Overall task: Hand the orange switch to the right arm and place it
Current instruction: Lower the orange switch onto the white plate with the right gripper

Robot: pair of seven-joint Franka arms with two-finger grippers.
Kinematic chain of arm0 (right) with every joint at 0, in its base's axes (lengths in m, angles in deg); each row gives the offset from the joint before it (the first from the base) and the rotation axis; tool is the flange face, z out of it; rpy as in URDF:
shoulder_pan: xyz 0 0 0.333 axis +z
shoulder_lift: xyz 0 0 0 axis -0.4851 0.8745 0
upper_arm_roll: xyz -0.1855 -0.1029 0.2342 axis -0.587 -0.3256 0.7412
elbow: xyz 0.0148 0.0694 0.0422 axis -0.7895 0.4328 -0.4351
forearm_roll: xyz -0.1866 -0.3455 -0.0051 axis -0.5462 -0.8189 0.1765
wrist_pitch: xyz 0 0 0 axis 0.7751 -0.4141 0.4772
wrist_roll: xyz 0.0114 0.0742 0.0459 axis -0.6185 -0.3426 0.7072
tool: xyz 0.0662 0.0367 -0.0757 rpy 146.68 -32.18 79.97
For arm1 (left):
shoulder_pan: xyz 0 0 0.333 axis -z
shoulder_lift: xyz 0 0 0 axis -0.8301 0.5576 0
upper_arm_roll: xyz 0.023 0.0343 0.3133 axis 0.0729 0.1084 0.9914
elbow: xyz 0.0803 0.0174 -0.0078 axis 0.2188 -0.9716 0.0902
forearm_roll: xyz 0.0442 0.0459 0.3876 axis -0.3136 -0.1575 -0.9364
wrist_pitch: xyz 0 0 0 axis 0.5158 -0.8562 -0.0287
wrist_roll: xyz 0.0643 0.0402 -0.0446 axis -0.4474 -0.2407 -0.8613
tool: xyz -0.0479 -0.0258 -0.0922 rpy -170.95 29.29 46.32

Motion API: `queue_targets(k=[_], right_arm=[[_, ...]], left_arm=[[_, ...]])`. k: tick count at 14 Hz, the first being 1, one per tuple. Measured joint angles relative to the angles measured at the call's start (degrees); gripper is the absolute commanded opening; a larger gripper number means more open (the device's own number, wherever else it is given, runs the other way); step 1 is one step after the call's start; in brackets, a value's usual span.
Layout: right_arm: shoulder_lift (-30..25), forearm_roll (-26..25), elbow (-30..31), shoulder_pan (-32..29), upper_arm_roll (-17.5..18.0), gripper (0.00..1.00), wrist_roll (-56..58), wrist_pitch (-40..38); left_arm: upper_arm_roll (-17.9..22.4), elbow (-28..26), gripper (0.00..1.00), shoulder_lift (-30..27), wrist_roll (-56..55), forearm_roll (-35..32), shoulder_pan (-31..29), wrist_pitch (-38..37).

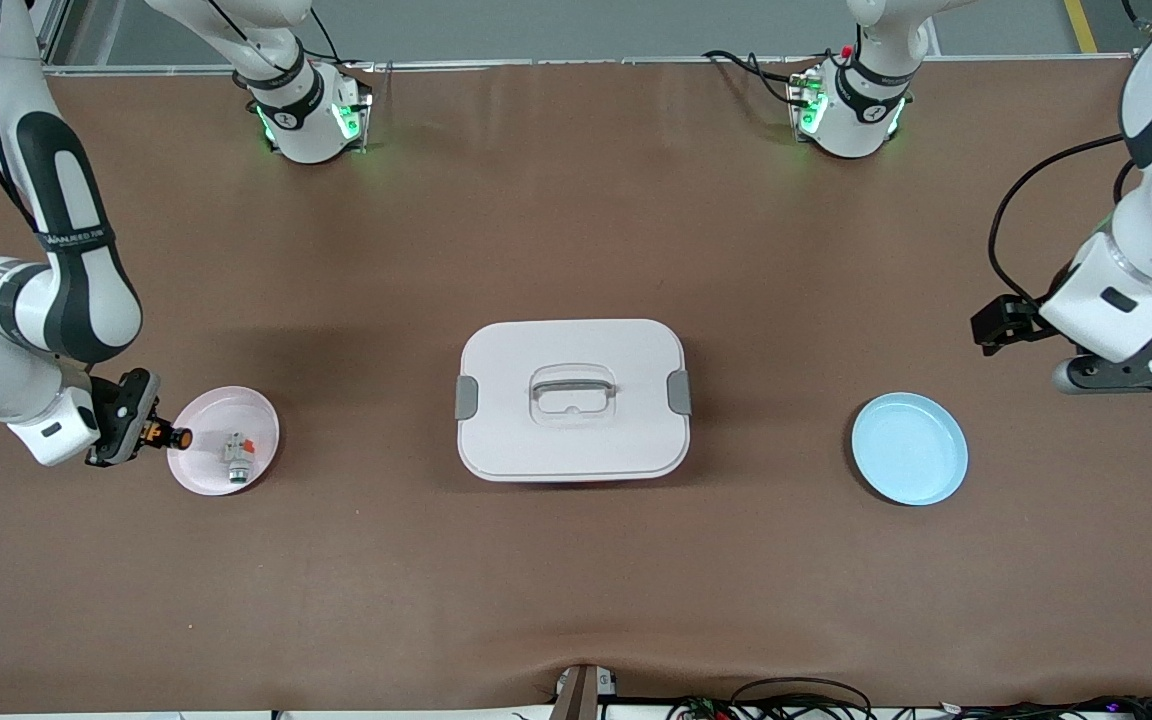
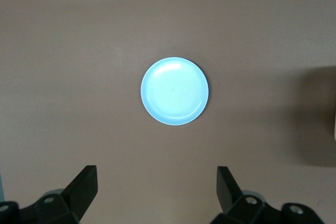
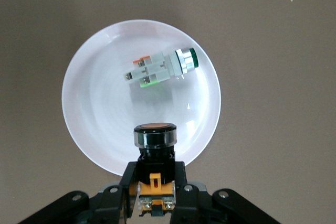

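The robot's right gripper will release the orange switch in the pink plate (image 1: 204, 449) (image 3: 156, 124), close beside the white-grey switch part. The orange switch is now just over the plate's rim.
My right gripper (image 1: 141, 432) is shut on the orange switch (image 1: 168, 436), a stubby black part with an orange top. It holds the switch just over the rim of a pale pink plate (image 1: 206, 410) at the right arm's end of the table. In the right wrist view the switch (image 3: 154, 139) sits between the fingers of my right gripper (image 3: 155, 182), above the plate (image 3: 94, 114). My left gripper (image 1: 1136, 375) is open and empty in the air at the left arm's end of the table. Its fingers stand wide apart in the left wrist view (image 2: 156, 192).
A white-grey switch part with a green cap (image 1: 236, 458) lies in the pink plate, and also shows in the right wrist view (image 3: 160, 67). A white lidded box with a handle (image 1: 572, 400) stands mid-table. An empty light blue plate (image 1: 909, 448) lies near the left gripper and shows in the left wrist view (image 2: 174, 91).
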Motion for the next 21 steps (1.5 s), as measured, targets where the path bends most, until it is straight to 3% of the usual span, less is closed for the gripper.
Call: queue_targets(k=[3, 5, 9, 11, 13, 16, 21], right_arm=[[2.09, 0.07, -0.71, -0.19, 0.21, 0.00, 0.26, 0.65], [3.29, 0.52, -0.76, -0.18, 0.55, 0.00, 0.26, 1.17], [4.98, 1.21, -0.83, -0.17, 1.18, 0.00, 0.26, 2.33], [5.05, 1.60, -0.85, -0.14, 1.43, 0.00, 0.32, 2.33], [5.20, 1.93, -0.86, -0.13, 1.62, 0.00, 1.26, 2.60], [6.08, 2.08, -0.87, -0.13, 1.73, 0.00, 2.31, 3.54], [6.60, 2.08, -0.87, -0.14, 1.75, 0.00, 2.81, 4.11]], left_arm=[[0.02, 0.09, 1.00, -0.08, 0.98, 0.37, -2.45, 0.00], [2.07, -0.06, 1.00, -1.14, 0.98, 0.57, -0.91, -0.34], [17.11, -2.98, 1.00, -7.68, 1.52, 7.00, 10.33, -1.54], [23.17, -5.90, 1.00, -11.29, 2.63, 10.77, 14.08, -1.60], [26.80, -9.68, 1.00, -14.64, 3.08, 12.81, 16.42, -0.86], [27.37, -14.98, 1.00, -18.56, 3.08, 13.27, 17.62, 1.07], [27.31, -15.80, 1.00, -19.59, 3.25, 13.35, 18.33, 2.03]])
